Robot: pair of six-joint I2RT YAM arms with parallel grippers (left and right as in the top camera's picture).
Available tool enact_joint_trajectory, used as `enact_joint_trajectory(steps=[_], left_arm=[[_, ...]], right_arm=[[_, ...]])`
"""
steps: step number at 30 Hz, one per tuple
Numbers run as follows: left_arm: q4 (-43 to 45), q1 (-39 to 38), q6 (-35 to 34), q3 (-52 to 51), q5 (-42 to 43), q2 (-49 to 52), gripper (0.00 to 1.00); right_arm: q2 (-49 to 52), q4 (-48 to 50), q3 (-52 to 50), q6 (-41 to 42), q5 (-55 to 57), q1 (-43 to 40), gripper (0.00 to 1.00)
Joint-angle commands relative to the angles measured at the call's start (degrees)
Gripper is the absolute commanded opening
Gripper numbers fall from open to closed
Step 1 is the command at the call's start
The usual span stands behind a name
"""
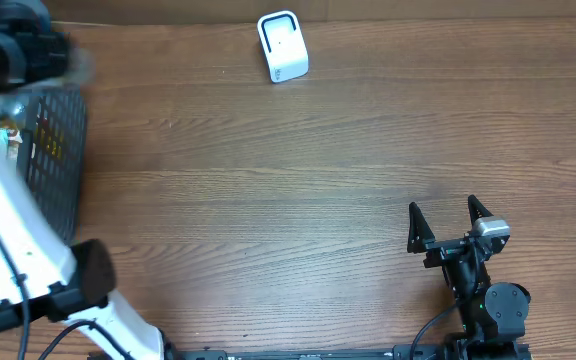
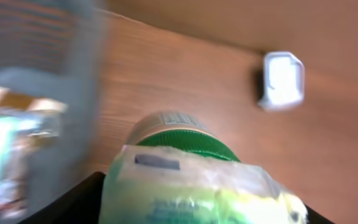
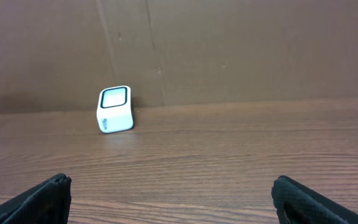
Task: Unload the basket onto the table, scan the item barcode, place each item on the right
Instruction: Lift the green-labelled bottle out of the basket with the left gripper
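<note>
Next, my left gripper releases the item on the bare wood tabletop (image 1: pixel 356 207), setting it down a little to the side of my open right gripper. The item is now held high above the table, just past the basket's side.
The item (image 2: pixel 191 180) is a green-and-yellow pack in clear wrap with a ribbed green lid, blurred and filling the bottom of the left wrist view. My left gripper (image 2: pixel 194 208) is shut on it, with dark jaw edges showing on either side. Seen from overhead, the left gripper (image 1: pixel 28 50) is a dark blur at the far left, above the basket. No barcode can be made out. The white scanner (image 1: pixel 283 45) stands at the table's back edge, also seen as the scanner (image 2: pixel 283 79) and the scanner (image 3: pixel 115 109). My right gripper (image 1: pixel 450 225) rests open at the front right, holding nothing.
A blue-grey mesh basket (image 1: pixel 63 170) with yellow-labelled goods sits at the left edge under the left arm; its wall (image 2: pixel 73 74) blurs past the left wrist camera. A brown cardboard wall (image 3: pixel 241 50) runs behind the scanner. Bare wood tabletop (image 1: pixel 298 180) lies between the arms.
</note>
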Motion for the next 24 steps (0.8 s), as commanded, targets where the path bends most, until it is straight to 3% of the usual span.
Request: enact_joint_trajectory(steps=[1,7,11,18,24], left_arm=[[-1.1,-10.2,-0.8,1.3,-0.3,-2.3,0.53],[-1.8,-25.3,-3.8,-3.4,-5.1,-1.9,0.50],[-0.2,-35.1,-4.7,-15.6,-6.2,-1.8,0.50],[11.2,-43.5,-7.0,-35.4,-6.2,-1.8,0.49],[25.5,-49.2,-15.8,-50.5,-6.1,-1.8,0.46]], right_arm=[[-0.5,0.2,-0.6,0.0,0.5,-0.2,1.00],[-0.4,0.2,-0.6,0.0,0.5,-0.2,1.00],[-0.5,0.2,-0.6,0.0,0.5,-0.2,1.00],[-0.4,0.2,-0.6,0.0,0.5,-0.2,1.00],[-0.5,0.2,-0.6,0.0,0.5,-0.2,1.00]])
